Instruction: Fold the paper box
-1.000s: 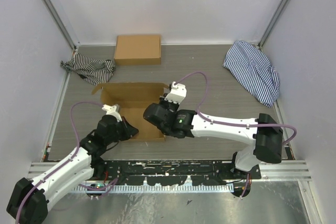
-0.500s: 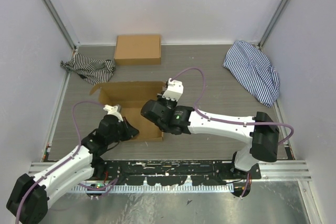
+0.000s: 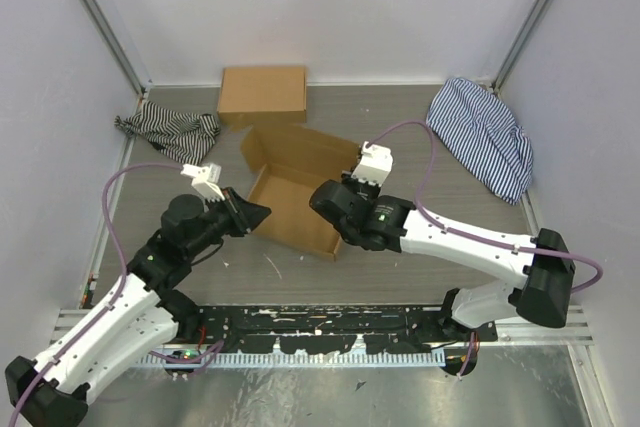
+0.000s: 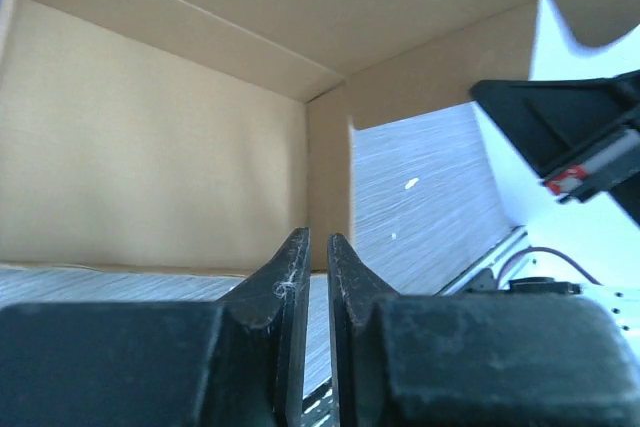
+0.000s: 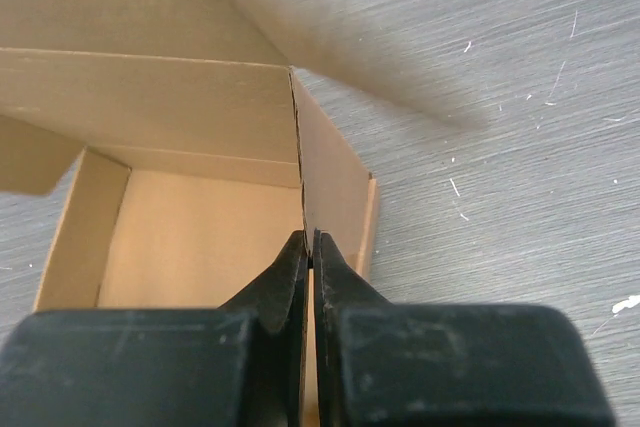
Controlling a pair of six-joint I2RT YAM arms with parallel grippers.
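Note:
My right gripper is going to let go of the side flap by the paper box's back corner (image 3: 362, 183) that is nearest the larger striped cloth.
The paper box (image 3: 292, 205) is a brown cardboard mailer lying skewed on the grey table, walls raised and its lid flap (image 3: 305, 150) open toward the back. My right gripper (image 3: 335, 211) is shut on the lid's right-hand side flap (image 5: 335, 182), and the right wrist view shows the fingertips pinching its edge. My left gripper (image 3: 264, 213) hovers just off the box's left corner. In the left wrist view its jaws (image 4: 318, 243) stand a narrow gap apart with nothing between them, facing the box's inside corner (image 4: 325, 162).
A second closed cardboard box (image 3: 263, 94) sits at the back wall. A striped cloth (image 3: 168, 132) lies at the back left and a larger striped cloth (image 3: 482, 137) at the back right. White walls enclose the table, and a metal rail (image 3: 320, 322) runs along the near edge.
The box has swung right and turned with the right gripper holding its side flap. The left gripper has let go of the box, opened slightly and risen well up.

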